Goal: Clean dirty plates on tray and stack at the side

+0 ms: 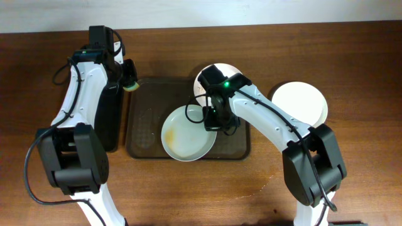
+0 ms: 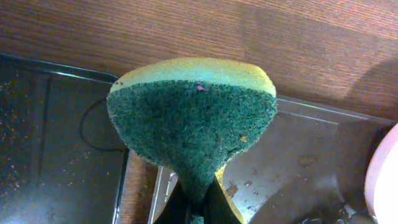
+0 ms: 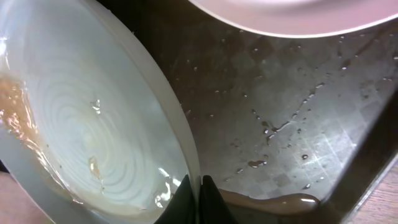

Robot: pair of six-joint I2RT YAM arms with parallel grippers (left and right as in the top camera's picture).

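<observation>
The smeared white plate will go down from my right gripper on top of the third white plate (image 1: 295, 104) beside the tray.
The dark brown tray (image 1: 141, 135) lies at the table's middle. A white plate (image 1: 182, 135) with a brown smear along its left inner rim is tilted at the tray's front. My right gripper (image 1: 212, 119) is shut on its right rim, which shows in the right wrist view (image 3: 198, 193) with the plate (image 3: 93, 124) beside it. A second white plate (image 1: 220, 70) sits at the tray's back right, partly under the right arm. A third white plate (image 1: 304, 102) lies on the table to the right. My left gripper (image 1: 129, 80) is shut on a green and yellow sponge (image 2: 193, 124) above the tray's back left corner.
A narrow black tray (image 1: 108, 119) lies left of the brown tray, under the left arm. The brown tray's wet floor (image 3: 298, 124) has water drops and a brown puddle (image 3: 273, 202) near the right gripper. Bare wooden table surrounds both trays.
</observation>
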